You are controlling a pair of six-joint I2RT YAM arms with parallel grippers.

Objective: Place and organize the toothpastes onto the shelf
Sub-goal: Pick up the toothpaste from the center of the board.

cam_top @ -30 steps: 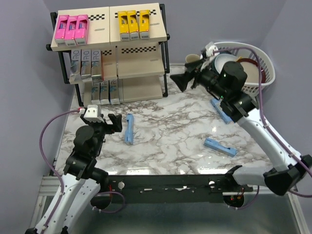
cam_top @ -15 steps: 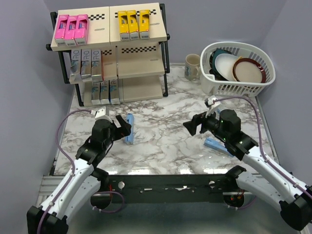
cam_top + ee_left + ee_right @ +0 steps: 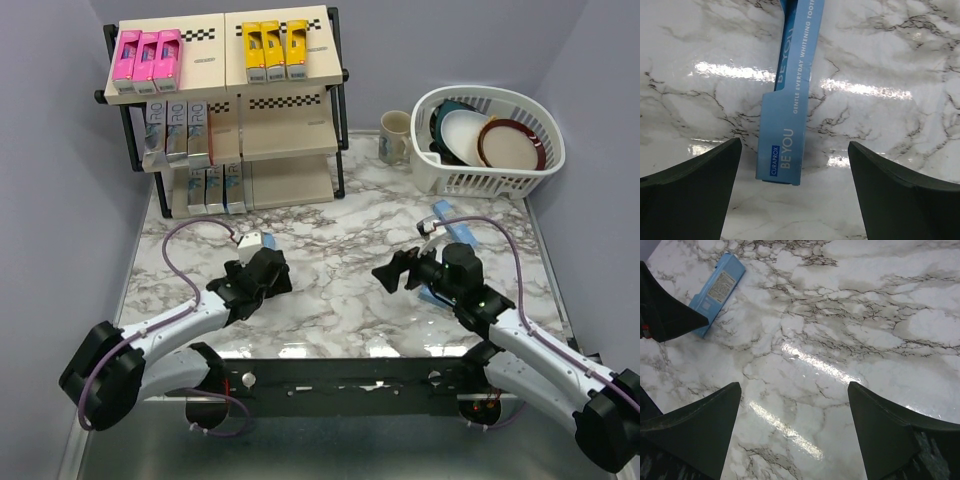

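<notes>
I will use my left gripper to take the carton's near end (image 3: 781, 155), lift it and hand it over, because the light blue carton is far from my right gripper.
A light blue toothpaste carton (image 3: 790, 100) lies flat on the marble table, its near end between the fingers of my left gripper (image 3: 794, 145), which is open just above it. In the top view that gripper (image 3: 272, 270) covers most of the carton. My right gripper (image 3: 390, 270) hovers open over bare marble at mid-table; its wrist view shows the same carton (image 3: 717, 292) far left. Two more blue toothpastes lie on the right, one (image 3: 455, 225) free, one (image 3: 432, 296) partly behind my right arm. The shelf (image 3: 285, 140) holds pink (image 3: 145, 55), yellow (image 3: 275, 48) and silver (image 3: 175, 130) cartons.
A white dish basket (image 3: 500, 178) with plates stands at the back right, a beige mug (image 3: 395, 135) beside it. More cartons (image 3: 215, 185) stand on the shelf's bottom tier. Purple walls close in the left, back and right sides.
My left arm moved right and slightly to the front and dropped low over the blue carton. My right arm swung down from near the basket to mid-table, and its jaws opened a little wider.
</notes>
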